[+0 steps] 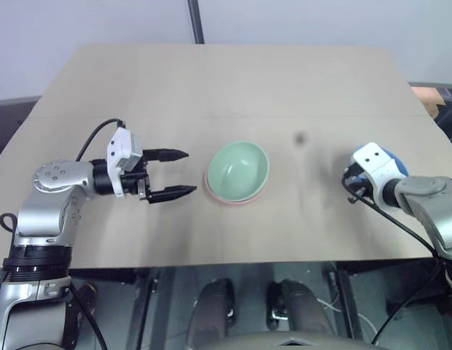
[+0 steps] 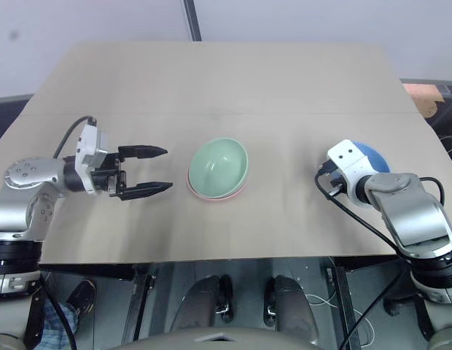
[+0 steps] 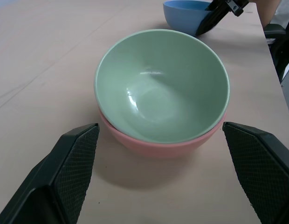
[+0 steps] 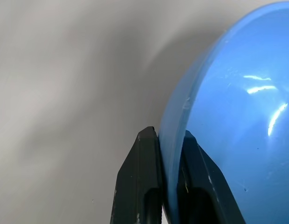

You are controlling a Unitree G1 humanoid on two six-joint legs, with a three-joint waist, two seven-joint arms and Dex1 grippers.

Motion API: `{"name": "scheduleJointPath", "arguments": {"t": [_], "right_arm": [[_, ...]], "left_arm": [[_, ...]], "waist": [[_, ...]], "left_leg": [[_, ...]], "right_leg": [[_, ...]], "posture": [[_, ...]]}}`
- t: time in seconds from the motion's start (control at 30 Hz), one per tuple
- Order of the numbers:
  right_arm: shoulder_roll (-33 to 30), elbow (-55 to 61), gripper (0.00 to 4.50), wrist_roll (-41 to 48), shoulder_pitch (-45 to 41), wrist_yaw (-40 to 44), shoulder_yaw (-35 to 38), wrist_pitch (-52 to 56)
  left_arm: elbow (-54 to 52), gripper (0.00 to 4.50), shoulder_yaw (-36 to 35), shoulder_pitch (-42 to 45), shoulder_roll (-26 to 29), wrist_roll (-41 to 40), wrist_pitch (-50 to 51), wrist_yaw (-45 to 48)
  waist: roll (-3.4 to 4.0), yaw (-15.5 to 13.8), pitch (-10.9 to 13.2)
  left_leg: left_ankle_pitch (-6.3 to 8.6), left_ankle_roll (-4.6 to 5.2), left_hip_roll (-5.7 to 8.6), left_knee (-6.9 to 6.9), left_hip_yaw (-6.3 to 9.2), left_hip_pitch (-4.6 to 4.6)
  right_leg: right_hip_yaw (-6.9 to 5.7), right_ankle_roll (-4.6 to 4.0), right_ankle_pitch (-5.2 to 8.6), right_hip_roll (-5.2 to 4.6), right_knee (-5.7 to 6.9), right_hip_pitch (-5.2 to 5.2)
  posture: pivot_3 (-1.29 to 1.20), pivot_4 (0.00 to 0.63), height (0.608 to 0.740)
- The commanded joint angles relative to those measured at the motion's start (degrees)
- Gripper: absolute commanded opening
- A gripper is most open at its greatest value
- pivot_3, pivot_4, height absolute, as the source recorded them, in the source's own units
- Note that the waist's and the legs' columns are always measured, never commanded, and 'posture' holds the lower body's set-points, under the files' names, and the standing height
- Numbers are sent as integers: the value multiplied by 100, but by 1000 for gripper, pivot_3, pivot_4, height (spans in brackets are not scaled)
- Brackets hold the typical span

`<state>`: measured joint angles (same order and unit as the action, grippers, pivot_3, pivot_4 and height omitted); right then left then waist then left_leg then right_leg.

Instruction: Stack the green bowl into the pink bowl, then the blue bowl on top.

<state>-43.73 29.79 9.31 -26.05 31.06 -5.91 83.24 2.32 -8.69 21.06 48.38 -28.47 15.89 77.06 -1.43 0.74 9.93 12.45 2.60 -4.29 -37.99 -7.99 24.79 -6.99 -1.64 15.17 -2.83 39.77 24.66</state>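
Next, I let go of the blue bowl with my right gripper inside the tilted green bowl (image 1: 234, 169) in the middle of the table.
The green bowl (image 1: 238, 169) sits nested inside the pink bowl (image 1: 224, 198) at the middle of the table, tilted slightly. My left gripper (image 1: 178, 173) is open just to the left of that pair, fingers pointing at it, nothing between them. In the left wrist view the green bowl (image 3: 161, 84) rests in the pink bowl (image 3: 163, 144) between the spread fingers. The blue bowl (image 2: 372, 156) stands at the table's right side, mostly hidden behind my right wrist. My right gripper (image 4: 170, 140) is shut on the blue bowl's (image 4: 237, 116) rim, one finger inside and one outside.
The light wooden table (image 1: 233, 87) has open surface behind and around the bowls. A small dark smudge on my left eye's lens shows between the stack and the blue bowl. The front edge runs just below both arms.
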Motion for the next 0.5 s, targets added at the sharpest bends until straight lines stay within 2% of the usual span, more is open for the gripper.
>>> {"name": "scheduleJointPath", "arguments": {"t": [0.03, 0.3, 0.5], "right_arm": [[320, 31, 86, 218, -521, -27, 215, -172], [153, 547, 86, 509, -1833, 667, -687, -1463], [-186, 787, 86, 266, -2344, 1724, -1903, -3100]], "left_arm": [[-148, 4500, -120, 62, 102, -51, -59, -4], [62, 4500, -136, 102, 130, 53, -177, -11], [241, 4500, -15, 278, 74, 129, -247, 8]], "waist": [[1, 25, 1], [20, 6, 12], [17, -3, 13]], "left_leg": [[0, 0, -1, -1, -1, -1], [-2, -4, -6, 7, -6, 2], [-2, -4, 1, 6, -7, 6]], "right_leg": [[1, 0, 0, 2, 0, 0], [6, -1, 0, 9, -1, 10], [5, -1, 0, 2, -6, 9]], "posture": [[0, 150, 740], [0, 150, 740], [0, 150, 740]]}}
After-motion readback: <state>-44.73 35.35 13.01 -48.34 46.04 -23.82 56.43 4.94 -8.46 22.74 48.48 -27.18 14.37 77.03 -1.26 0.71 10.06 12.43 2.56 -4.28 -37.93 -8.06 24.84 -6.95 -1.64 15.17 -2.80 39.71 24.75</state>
